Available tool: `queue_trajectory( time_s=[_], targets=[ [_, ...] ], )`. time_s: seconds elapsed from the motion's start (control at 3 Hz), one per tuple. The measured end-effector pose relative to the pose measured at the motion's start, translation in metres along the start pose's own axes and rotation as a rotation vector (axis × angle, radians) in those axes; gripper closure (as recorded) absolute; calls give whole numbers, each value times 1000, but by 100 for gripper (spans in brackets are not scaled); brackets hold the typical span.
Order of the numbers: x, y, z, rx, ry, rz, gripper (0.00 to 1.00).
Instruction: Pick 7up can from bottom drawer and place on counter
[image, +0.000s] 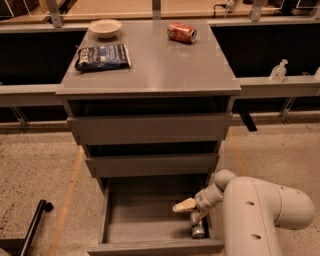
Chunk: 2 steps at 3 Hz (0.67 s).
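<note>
My gripper will close around the middle of the 7up can (198, 226), which lies at the front of the open bottom drawer.
The 7up can (198, 226) lies on its side in the front right corner of the open bottom drawer (145, 220), silvery with a metal end. My gripper (192, 211) is inside the drawer just above and left of the can, open, with one pale finger (183, 205) pointing left and the other down by the can. It holds nothing. The counter (160, 60) is the flat grey top of the cabinet, above the two shallower drawers.
On the counter lie an orange-red can (181, 32) on its side, a dark blue chip bag (102, 56) and a pale bowl (104, 27). Both upper drawers (150, 129) stand slightly pulled out. My arm's white bulk (260, 215) fills the lower right. A black bar (32, 225) lies on the floor at left.
</note>
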<state>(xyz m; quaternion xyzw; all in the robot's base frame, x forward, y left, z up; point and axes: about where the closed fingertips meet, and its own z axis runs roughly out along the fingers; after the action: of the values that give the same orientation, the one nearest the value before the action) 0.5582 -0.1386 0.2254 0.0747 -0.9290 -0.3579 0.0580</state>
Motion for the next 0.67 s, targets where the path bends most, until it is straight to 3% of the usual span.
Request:
queue_trajectory(
  time_s=[0.67],
  targets=[
    [8,-27,24,66,42,68,0]
  ],
)
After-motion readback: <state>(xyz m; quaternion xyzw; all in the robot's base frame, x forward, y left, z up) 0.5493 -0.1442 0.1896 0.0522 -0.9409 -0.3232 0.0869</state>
